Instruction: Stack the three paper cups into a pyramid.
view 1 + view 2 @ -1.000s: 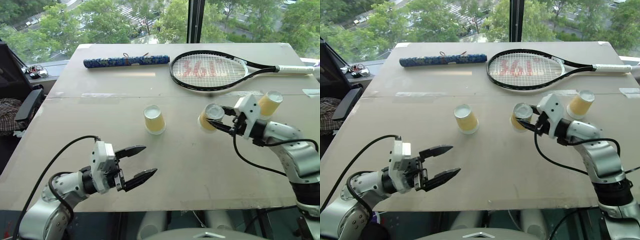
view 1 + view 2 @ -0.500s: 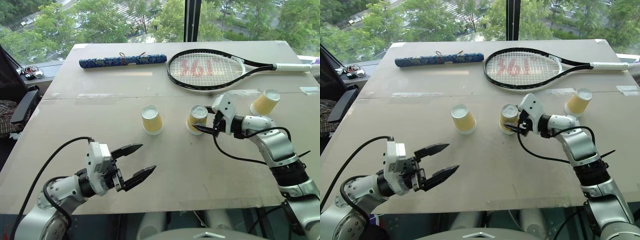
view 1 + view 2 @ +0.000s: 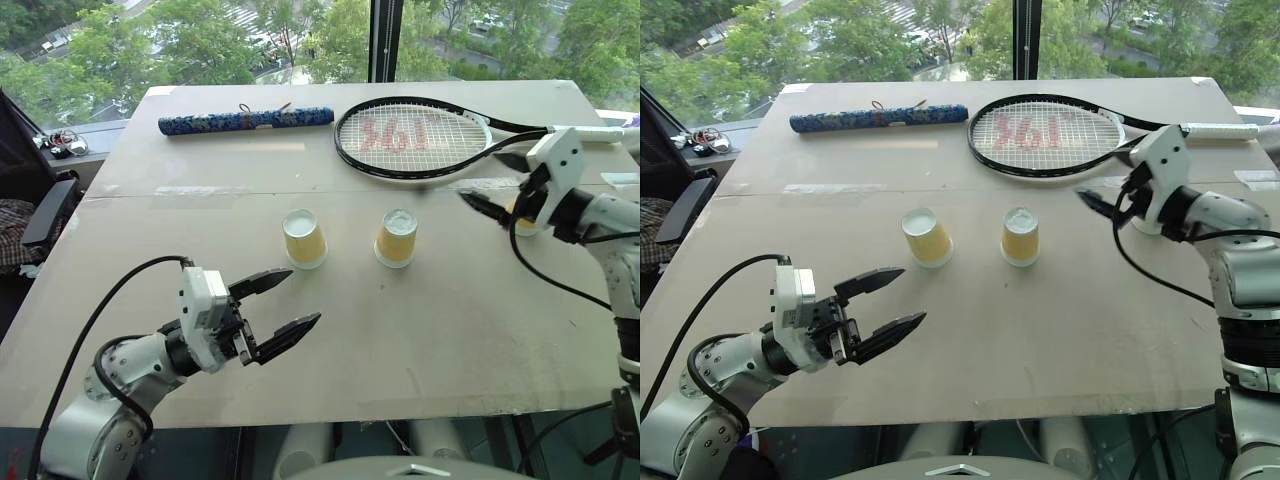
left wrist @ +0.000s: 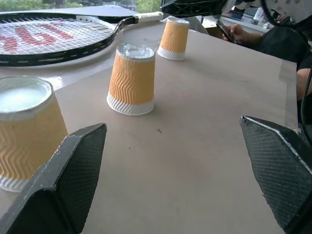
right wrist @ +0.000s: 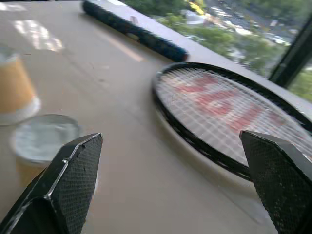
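Next, I close my left gripper around the yellow middle [image 3: 305, 244] [image 4: 30, 141] of the paper cup nearest the blue rolled tube, since that cup should go on top of the pyramid.
Two paper cups stand upside down side by side at mid-table, the left cup [image 3: 304, 239] and the middle cup [image 3: 396, 238], with a gap between them. The third cup [image 4: 174, 38] stands apart at the right, near the racket handle, partly hidden in the head views by my right gripper [image 3: 492, 183]. That gripper hovers open and empty above the table, just in front of the third cup. My left gripper [image 3: 302, 298] is open and empty, low near the table's front edge, pointing to the right, past the left cup. No cup rests on another.
A tennis racket [image 3: 420, 140] and a blue rolled tube [image 3: 250, 122] lie along the far side of the table [image 3: 420, 330]. A dark chair [image 3: 45, 215] stands off the left edge. A person's hand with a phone [image 4: 234, 33] is beyond the table's right side.
My right gripper opened, let go of the middle cup upside down beside the left cup, and pulled away up and to the right. The left gripper has barely moved.
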